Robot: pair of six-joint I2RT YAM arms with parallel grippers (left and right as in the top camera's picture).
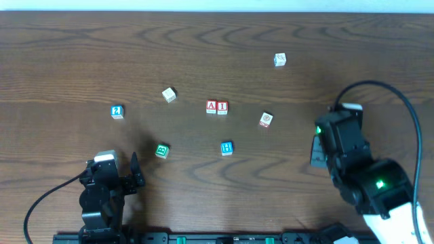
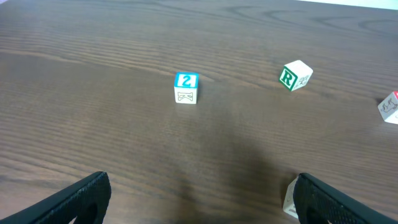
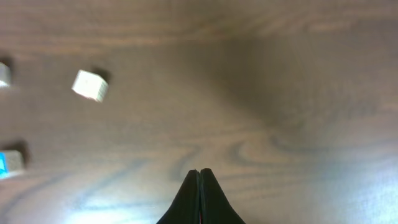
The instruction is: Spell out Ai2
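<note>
Next, my left gripper grips the blue "2" block on the opposite sides [image 1: 117, 112] [image 2: 186, 88], because Ai2 still needs it after the red "I" block.
The red "A" block [image 1: 211, 106] and red "I" block [image 1: 222, 107] stand side by side mid-table. The blue "2" block [image 1: 117, 112] sits apart at the left; it also shows in the left wrist view [image 2: 186, 87], well ahead of the jaws. My left gripper [image 1: 115, 173] [image 2: 199, 199] is open and empty near the front edge. A block [image 2: 290, 199] lies on the table well below and beyond its right finger. My right gripper [image 1: 316, 150] [image 3: 199, 175] is shut and empty over bare wood at the right.
A green block [image 1: 161, 150], a blue "H" block [image 1: 226, 148], a white block with a green "R" [image 1: 169, 95] [image 2: 295, 75], and two more white blocks [image 1: 266, 120] [image 1: 280, 59] lie scattered. Two white blocks show in the right wrist view.
</note>
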